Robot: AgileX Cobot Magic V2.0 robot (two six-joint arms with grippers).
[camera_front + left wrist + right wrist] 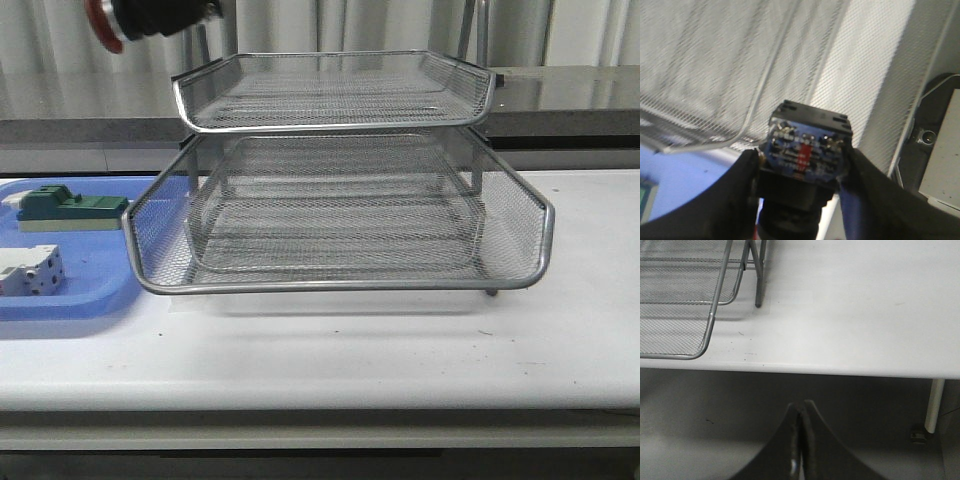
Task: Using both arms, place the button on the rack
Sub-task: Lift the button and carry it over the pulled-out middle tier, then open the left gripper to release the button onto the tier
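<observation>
Next, my left gripper lets go of the button in the middle of the rack's lower tray point(323, 230), in front of the top tray.
The button point(150, 18), with its red cap pointing left, hangs at the top left of the front view, just left of and above the rack's top tray point(335, 90). My left gripper point(802, 165) is shut on the button; its blue rear block point(805, 147) faces the wrist camera between the two black fingers. The silver wire-mesh rack point(340, 215) stands in the middle of the table, its corner showing in the right wrist view point(685, 300). My right gripper point(802, 407) is shut and empty, off the table's front edge, and is not in the front view.
A flat blue tray point(70, 300) lies at the left with a green-topped block point(65, 205) and a white-grey breaker block point(30, 270). The white table point(400, 350) runs right of the rack; a table leg point(934, 405) shows below its edge.
</observation>
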